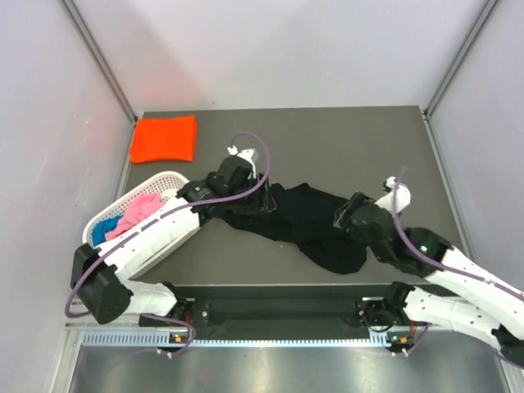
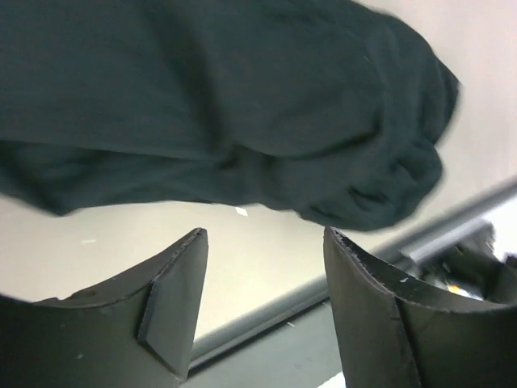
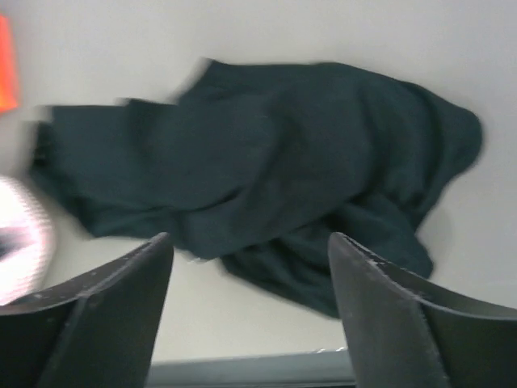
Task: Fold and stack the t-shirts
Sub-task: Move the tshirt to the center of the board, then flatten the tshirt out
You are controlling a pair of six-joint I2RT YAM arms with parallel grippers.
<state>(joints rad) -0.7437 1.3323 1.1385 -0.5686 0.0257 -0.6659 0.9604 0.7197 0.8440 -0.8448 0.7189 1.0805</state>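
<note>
The left part of the black t-shirt, well in from its far edge (image 1: 284,188), is the next place for my left gripper to go to and close.
A black t-shirt (image 1: 307,223) lies crumpled in the middle of the table; it also shows in the left wrist view (image 2: 242,105) and the right wrist view (image 3: 266,170). A folded orange t-shirt (image 1: 164,138) lies at the far left; a sliver of it shows in the right wrist view (image 3: 6,65). Pink (image 1: 141,210) and blue (image 1: 105,229) t-shirts lie in the basket. My left gripper (image 2: 262,242) is open and empty over the shirt's left end. My right gripper (image 3: 250,246) is open and empty at its right side.
A white lattice basket (image 1: 168,182) stands at the left edge of the table. The table's near edge rail (image 1: 278,286) runs just below the black shirt. Grey walls enclose the table on three sides.
</note>
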